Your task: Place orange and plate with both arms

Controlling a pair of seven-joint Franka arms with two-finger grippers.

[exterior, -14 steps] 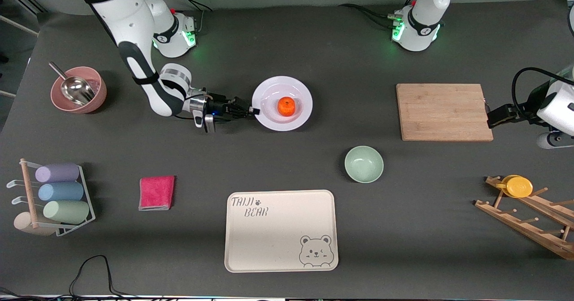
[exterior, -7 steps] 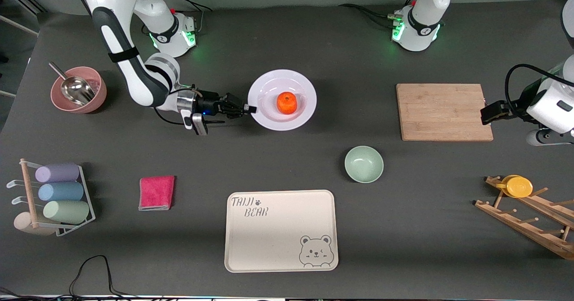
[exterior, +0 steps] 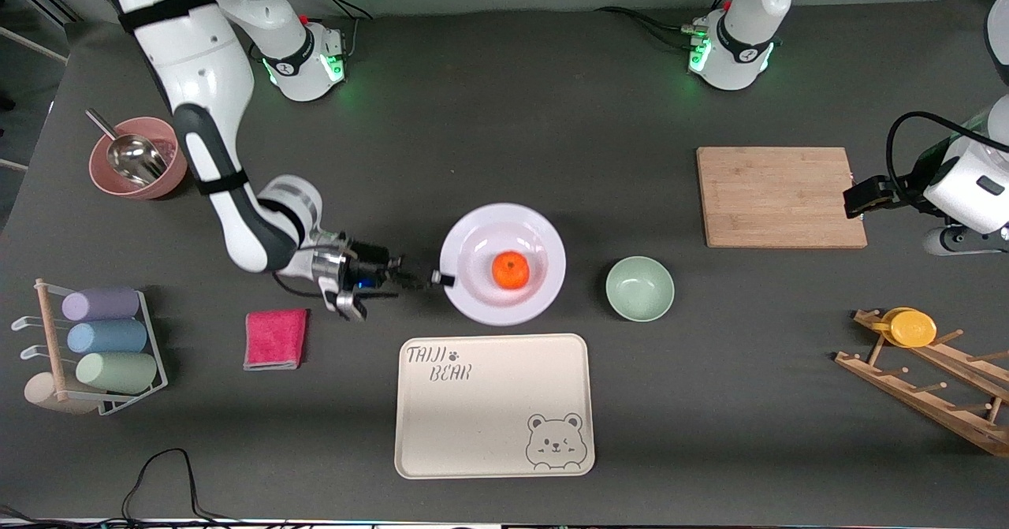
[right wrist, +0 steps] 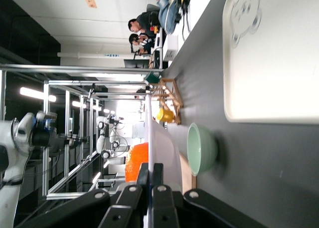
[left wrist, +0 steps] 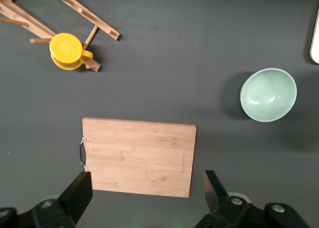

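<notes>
The robot's right gripper will set the white plate down on the bear tray [exterior: 491, 387], between the tray's lettering and the bear drawing.
The white plate [exterior: 473, 302] carries the orange [exterior: 510, 270] in its middle. My right gripper [exterior: 441, 279] is shut on the plate's rim and holds it level, well above the table, over the bare strip between the bear tray and the table's middle. In the right wrist view the fingers [right wrist: 158, 172] pinch the thin rim of the plate [right wrist: 163, 138], with the orange [right wrist: 137, 160] showing past it. My left gripper [exterior: 855, 198] is open and empty over the table edge of the cutting board [exterior: 779, 196]; its open jaws frame the cutting board [left wrist: 137, 155] in the left wrist view.
A pale green bowl [exterior: 639, 288] stands beside the held plate. The cream bear tray [exterior: 493, 405] lies nearer the camera. A pink cloth [exterior: 274, 338], a cup rack [exterior: 94, 348] and a pink bowl with scoop [exterior: 138, 158] are at the right arm's end. A wooden rack holds a yellow cup [exterior: 910, 328].
My right gripper has carried the plate with the orange toward the camera, close to the bear tray. My left gripper shifted slightly toward the cutting board, then held still.
</notes>
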